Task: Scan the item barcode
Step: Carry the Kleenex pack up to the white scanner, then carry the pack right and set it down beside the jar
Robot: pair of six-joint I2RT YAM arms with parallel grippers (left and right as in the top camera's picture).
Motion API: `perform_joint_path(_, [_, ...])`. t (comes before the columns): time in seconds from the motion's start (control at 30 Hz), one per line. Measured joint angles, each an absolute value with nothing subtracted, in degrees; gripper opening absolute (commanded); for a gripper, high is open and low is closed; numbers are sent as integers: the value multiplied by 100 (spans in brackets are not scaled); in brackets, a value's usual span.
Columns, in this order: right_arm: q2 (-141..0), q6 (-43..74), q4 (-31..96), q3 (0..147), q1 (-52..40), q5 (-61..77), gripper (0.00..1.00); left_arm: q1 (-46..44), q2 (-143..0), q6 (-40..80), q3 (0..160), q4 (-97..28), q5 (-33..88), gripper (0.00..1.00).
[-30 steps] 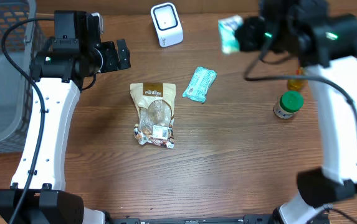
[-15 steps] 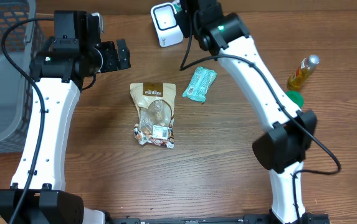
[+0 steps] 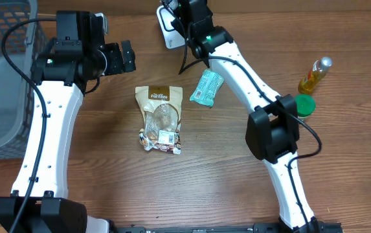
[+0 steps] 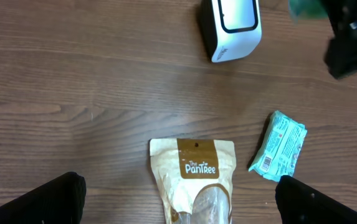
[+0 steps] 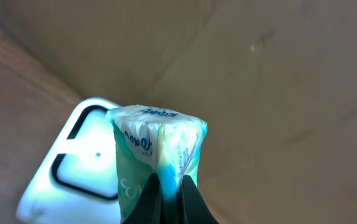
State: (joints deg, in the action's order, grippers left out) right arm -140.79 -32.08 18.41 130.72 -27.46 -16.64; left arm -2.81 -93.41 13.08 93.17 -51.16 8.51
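Note:
The teal and white packet, now hanging beside the white barcode scanner, will go down on the table (image 3: 278, 96) close beside the green-lidded jar, where I will let go of it with my right gripper.
My right gripper (image 5: 171, 183) is shut on a teal and white packet (image 5: 159, 143), pinching its lower seam. The packet hangs right beside the white barcode scanner (image 5: 78, 168), whose dark-rimmed window glows pale blue. Overhead, the right arm reaches to the table's far edge and partly covers the scanner (image 3: 167, 29). The left wrist view shows the scanner (image 4: 231, 28) with the held packet (image 4: 306, 6) at its upper right. My left gripper (image 3: 123, 57) hangs open above the table, its fingers (image 4: 47, 202) far apart with nothing between them.
A tan Pantree pouch (image 3: 160, 118) lies mid-table, and a second teal packet (image 3: 207, 87) lies to its right. A green-lidded jar (image 3: 300, 107) and a yellow oil bottle (image 3: 315, 75) stand at the right. A grey basket (image 3: 0, 77) sits at the left edge.
The right arm has swung from the far right across to the scanner, carrying the teal packet with it. The left arm has not moved.

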Motion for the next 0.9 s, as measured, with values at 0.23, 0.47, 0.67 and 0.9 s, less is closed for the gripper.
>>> perform_joint_path(0.23, [-14462,-3920,1100,13072,-2746,-1664,4,-281,-9341,1308,9317,-5111,854,100])
perform_joint_path(0.47, [-14831,-4425,904,13072,-2744,-1605,4,-281,-9341,1308,9317,-5109,851,100])
perform_joint_path(0.67, [-14964,-4589,856,13072,-2746,-1538,4,-279,-9341,1308,9317,-5109,851,100])
perform_joint_path(0.9, [-14964,-4657,740,13072,-2746,-1581,4,-279,-9341,1308,9317,-5109,851,100])
